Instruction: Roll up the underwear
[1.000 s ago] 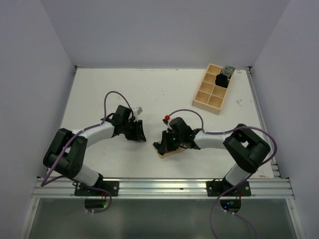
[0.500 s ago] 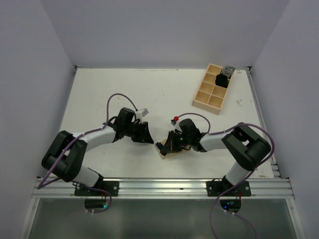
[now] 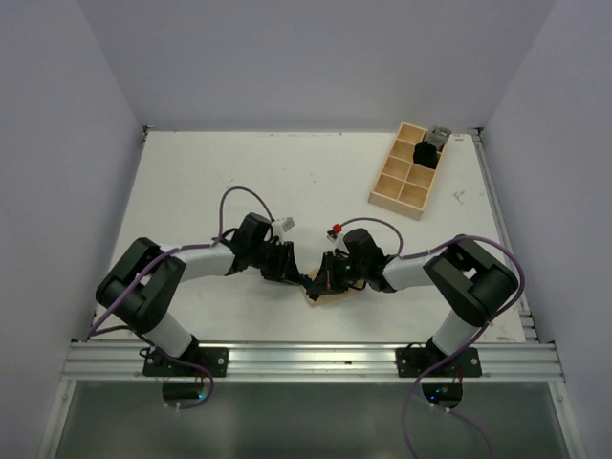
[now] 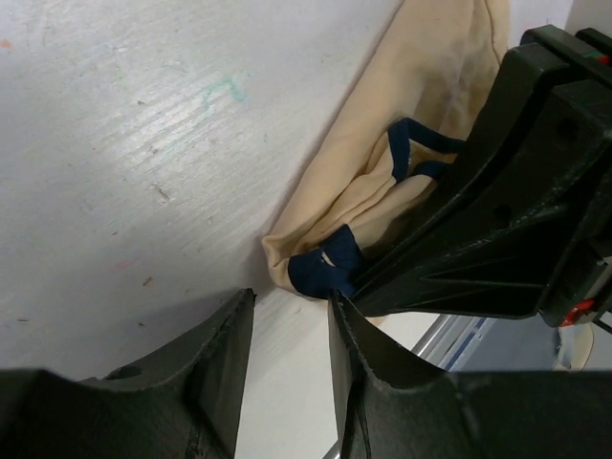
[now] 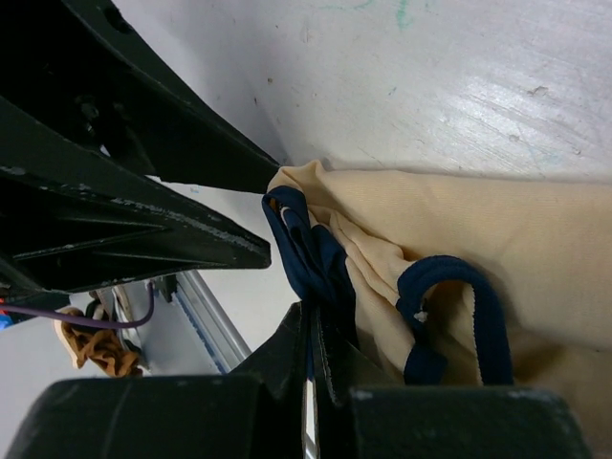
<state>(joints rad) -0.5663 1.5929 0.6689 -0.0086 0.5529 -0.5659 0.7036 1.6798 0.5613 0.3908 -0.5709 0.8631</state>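
My two grippers are crowding the far corner of the underwear's dark trim, so my left gripper will hold that corner while my right gripper takes the trim's near end (image 3: 312,301).
The underwear (image 3: 332,291) is a small tan-beige bundle with dark navy trim, lying on the white table between the two arms near the front edge. My right gripper (image 3: 323,280) is shut on its dark trim (image 5: 308,256), pinching the fabric (image 5: 459,239) between the jaws. My left gripper (image 3: 295,275) is open, its fingertips (image 4: 344,316) right at the underwear's dark-trimmed corner (image 4: 323,270), nothing between the jaws. The two grippers nearly touch each other over the garment.
A light wooden compartment tray (image 3: 409,172) stands at the back right, with a dark item (image 3: 426,153) in one far compartment. The metal rail (image 3: 316,359) runs along the table's near edge.
My left gripper has moved right across the table until its tips reach the underwear. My right gripper has shifted slightly, still holding the fabric.
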